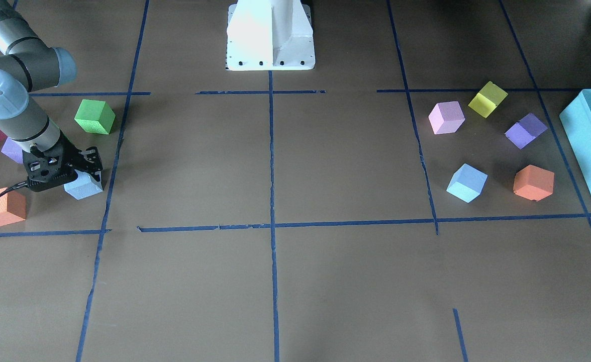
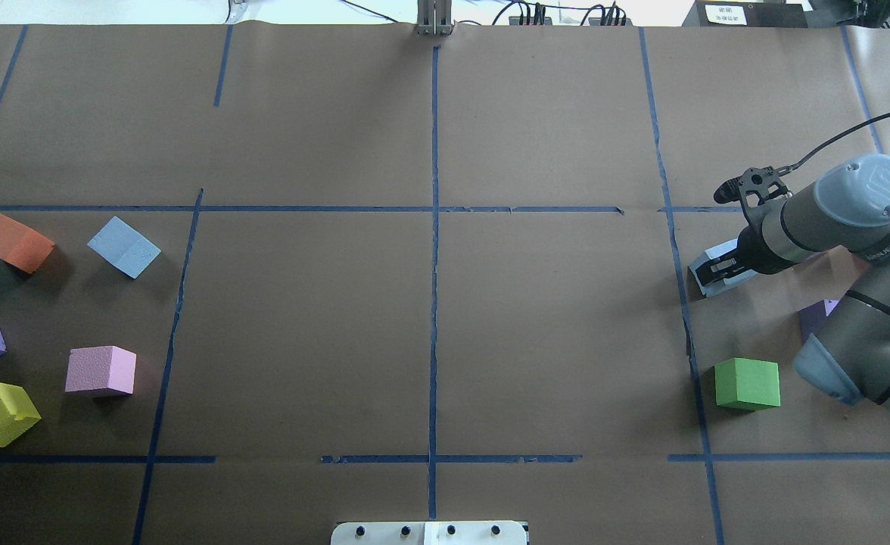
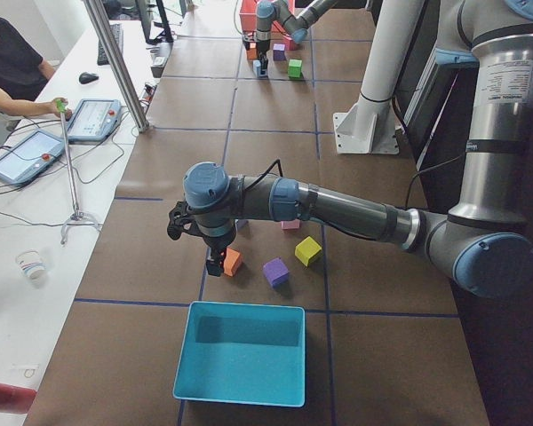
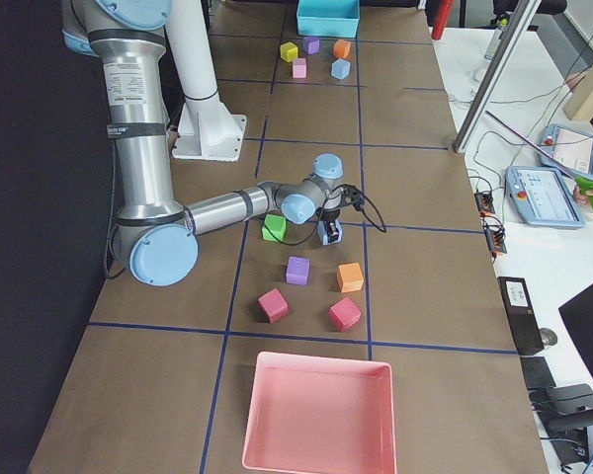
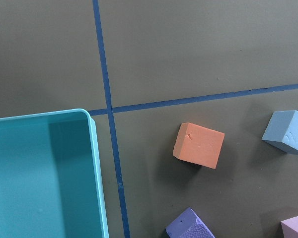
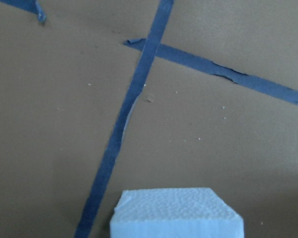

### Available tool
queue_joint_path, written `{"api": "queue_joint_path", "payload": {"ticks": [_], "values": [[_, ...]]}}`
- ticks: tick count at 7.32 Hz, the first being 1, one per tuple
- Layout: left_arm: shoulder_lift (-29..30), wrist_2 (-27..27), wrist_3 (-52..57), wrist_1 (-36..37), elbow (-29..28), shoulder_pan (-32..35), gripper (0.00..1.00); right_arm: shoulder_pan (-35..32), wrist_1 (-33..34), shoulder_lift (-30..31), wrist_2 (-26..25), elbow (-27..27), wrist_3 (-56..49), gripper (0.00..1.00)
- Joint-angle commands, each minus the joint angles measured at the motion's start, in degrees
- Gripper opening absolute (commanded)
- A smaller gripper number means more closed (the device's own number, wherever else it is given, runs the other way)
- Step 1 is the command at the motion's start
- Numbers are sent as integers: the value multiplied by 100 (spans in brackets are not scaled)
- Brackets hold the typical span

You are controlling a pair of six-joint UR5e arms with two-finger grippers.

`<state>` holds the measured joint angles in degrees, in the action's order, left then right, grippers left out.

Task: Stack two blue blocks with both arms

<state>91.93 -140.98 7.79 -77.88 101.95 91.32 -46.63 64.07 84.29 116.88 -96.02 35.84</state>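
Note:
I need to set the pale blue block on the table's middle blue tape line (image 1: 272, 172), between its crossing strips, with my right gripper.
One pale blue block (image 1: 82, 187) lies at the table's right end, and it also shows in the overhead view (image 2: 720, 251) and low in the right wrist view (image 6: 176, 213). My right gripper (image 1: 92, 168) is down at this block with its jaws on either side of it. I cannot tell whether they press on it. The second blue block (image 1: 467, 182) lies free at the left end (image 2: 123, 246) and shows at the right edge of the left wrist view (image 5: 288, 131). My left gripper (image 3: 215, 259) hangs above the orange block (image 5: 198, 145). I cannot tell whether it is open or shut.
A large teal box (image 1: 589, 146) stands at the left end. Yellow (image 1: 487, 99), pink (image 1: 446, 117) and purple (image 1: 525, 130) cubes lie near the second blue block. A green cube (image 1: 95, 116), an orange cube (image 1: 2, 206) and a pink tray (image 4: 316, 415) are by the right arm.

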Motion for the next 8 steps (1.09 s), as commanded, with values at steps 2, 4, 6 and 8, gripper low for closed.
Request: {"api": "queue_joint_path", "payload": {"ticks": [2, 4, 6, 8], "values": [[0, -183, -6, -8, 44, 0, 100, -136, 271, -383, 159, -767, 699, 0], [0, -193, 3, -60, 88, 0, 100, 641, 1356, -1891, -145, -726, 2270, 0], [-87, -193, 29, -367, 79, -9, 100, 1251, 1792, -2966, -876, -220, 3283, 0], [-245, -202, 38, -709, 97, -9, 100, 1646, 1802, -3646, -1437, 738, 3781, 0]]}}
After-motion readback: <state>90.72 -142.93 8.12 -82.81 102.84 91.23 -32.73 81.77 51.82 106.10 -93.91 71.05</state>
